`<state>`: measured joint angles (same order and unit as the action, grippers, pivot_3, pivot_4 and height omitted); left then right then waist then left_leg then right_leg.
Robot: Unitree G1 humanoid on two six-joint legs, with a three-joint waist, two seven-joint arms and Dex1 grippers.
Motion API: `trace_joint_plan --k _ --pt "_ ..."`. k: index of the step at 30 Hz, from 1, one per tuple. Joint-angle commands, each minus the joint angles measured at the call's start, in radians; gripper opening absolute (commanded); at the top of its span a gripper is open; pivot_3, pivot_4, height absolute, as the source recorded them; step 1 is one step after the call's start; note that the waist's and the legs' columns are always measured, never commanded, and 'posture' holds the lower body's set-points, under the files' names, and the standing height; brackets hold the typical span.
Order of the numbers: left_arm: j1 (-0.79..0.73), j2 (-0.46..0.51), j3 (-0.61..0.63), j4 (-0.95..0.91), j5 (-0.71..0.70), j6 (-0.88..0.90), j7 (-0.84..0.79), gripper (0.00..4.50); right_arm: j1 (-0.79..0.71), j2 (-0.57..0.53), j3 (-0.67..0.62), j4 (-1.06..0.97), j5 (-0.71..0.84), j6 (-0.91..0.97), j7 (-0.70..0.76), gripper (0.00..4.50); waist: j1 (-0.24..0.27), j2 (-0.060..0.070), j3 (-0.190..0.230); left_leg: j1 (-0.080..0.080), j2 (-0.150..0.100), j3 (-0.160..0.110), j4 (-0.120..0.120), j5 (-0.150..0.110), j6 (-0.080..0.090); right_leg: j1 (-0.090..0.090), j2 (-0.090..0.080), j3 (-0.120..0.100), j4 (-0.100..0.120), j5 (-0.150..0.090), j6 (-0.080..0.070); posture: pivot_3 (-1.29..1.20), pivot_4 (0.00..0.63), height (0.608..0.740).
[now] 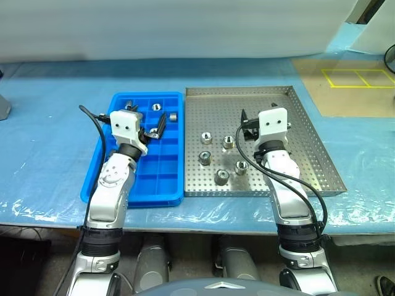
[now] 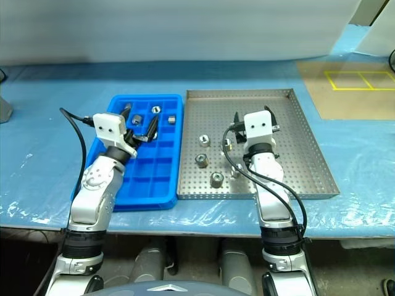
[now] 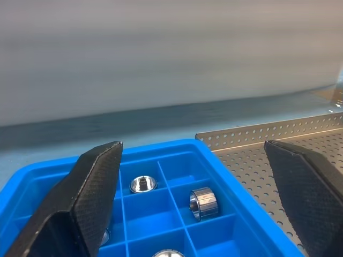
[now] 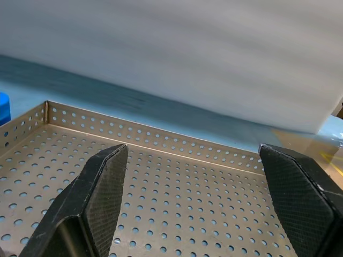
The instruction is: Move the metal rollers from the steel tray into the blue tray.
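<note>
My left gripper needs to close on the sides of the metal roller (image 1: pixel 204 158) nearest the blue tray, between the front roller and the far roller of the steel tray.
Several metal rollers lie loose on the steel tray (image 1: pixel 308 148), among them one at its left (image 1: pixel 206 137) and one near its front rim (image 1: pixel 221 177). To its left, edge to edge, sits the blue tray (image 1: pixel 166 185); a few rollers rest in its far compartments, such as one (image 1: pixel 173 115) by the right wall and another (image 3: pixel 143 183). My left gripper (image 2: pixel 139 121) hovers open and empty above the blue tray's far half. Over the middle of the steel tray my right gripper (image 4: pixel 193 155) is open too, with bare perforated floor between its fingers.
Both trays rest on a table covered in blue film (image 1: pixel 49 154). A brown board with yellow tape lines (image 1: pixel 358 77) lies at the far right. A white sheet (image 1: pixel 185 28) closes off the back. A grey object (image 1: pixel 3 105) pokes in at the left edge.
</note>
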<state>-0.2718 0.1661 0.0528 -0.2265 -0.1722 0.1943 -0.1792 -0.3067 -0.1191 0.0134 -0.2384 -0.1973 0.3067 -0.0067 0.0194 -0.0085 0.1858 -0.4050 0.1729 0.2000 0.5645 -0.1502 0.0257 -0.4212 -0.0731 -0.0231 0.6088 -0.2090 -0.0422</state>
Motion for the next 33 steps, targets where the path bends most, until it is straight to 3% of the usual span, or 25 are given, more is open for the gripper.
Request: trace_joint_plan --k 1,33 --pt "-0.016 0.002 -0.001 -0.044 0.006 -0.001 0.004 4.47 -0.01 -0.005 -0.002 -0.044 -0.011 -0.004 -0.008 4.05 0.0 0.0 0.0 0.0 0.0 0.0 0.0 0.0 0.0 0.0 0.0 0.0 0.0 0.0 0.0 -0.09 0.15 0.74" --pt "-0.022 0.014 0.005 0.047 0.001 -0.042 -0.043 4.47 -0.003 -0.006 0.001 -0.054 -0.026 -0.002 -0.01 4.05 -0.002 0.0 0.0 0.0 0.0 0.0 0.001 0.0 0.0 0.001 0.0 0.0 0.0 0.0 0.0 -0.11 0.15 0.74"
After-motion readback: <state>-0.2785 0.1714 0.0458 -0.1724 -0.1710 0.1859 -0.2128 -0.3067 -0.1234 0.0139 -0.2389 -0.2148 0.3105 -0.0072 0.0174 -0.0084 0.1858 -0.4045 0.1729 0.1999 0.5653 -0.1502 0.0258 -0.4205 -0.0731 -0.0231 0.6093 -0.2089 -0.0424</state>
